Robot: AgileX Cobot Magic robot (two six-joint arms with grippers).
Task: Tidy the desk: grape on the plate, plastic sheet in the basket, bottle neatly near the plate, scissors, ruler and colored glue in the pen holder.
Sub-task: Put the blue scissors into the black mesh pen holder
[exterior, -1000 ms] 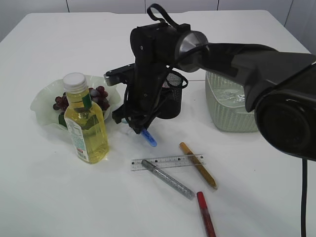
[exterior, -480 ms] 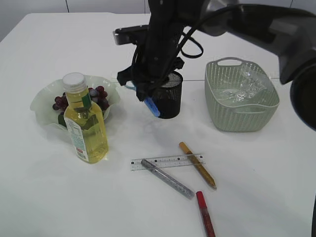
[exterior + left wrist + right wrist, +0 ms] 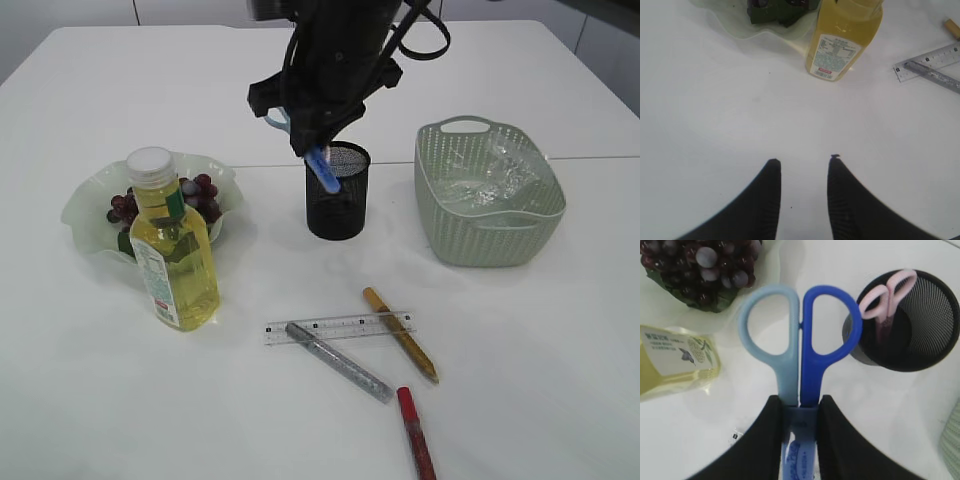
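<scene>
The robot's right gripper will release the blue scissors inside the black mesh pen holder (image 3: pixel 325 161) (image 3: pixel 899 321), next to the pink scissors. The blue scissors hang tilted above the holder's rim.
My right gripper (image 3: pixel 799 399) is shut on a pair of blue scissors (image 3: pixel 800 340), handles pointing away from the wrist. In the exterior view the scissors (image 3: pixel 322 168) hang tilted just above the left rim of the black mesh pen holder (image 3: pixel 337 200). Pink scissors (image 3: pixel 887 297) stand inside the holder (image 3: pixel 920 340). Grapes (image 3: pixel 190 195) lie on the pale green plate (image 3: pixel 85 205), with the yellow bottle (image 3: pixel 175 250) upright in front of it. The ruler (image 3: pixel 340 327) and the silver (image 3: pixel 340 362), gold (image 3: pixel 400 333) and red (image 3: pixel 417 435) glue pens lie on the table. My left gripper (image 3: pixel 804 159) is open over bare table.
The green basket (image 3: pixel 480 240) at the right holds the clear plastic sheet (image 3: pixel 490 175). In the left wrist view the bottle (image 3: pixel 845 30) and the ruler's end (image 3: pixel 930 57) lie ahead of the gripper. The left arm does not show in the exterior view.
The right arm has lifted the blue scissors from low beside the plate, up and to the right, to just over the pen holder. Everything else has stayed put.
</scene>
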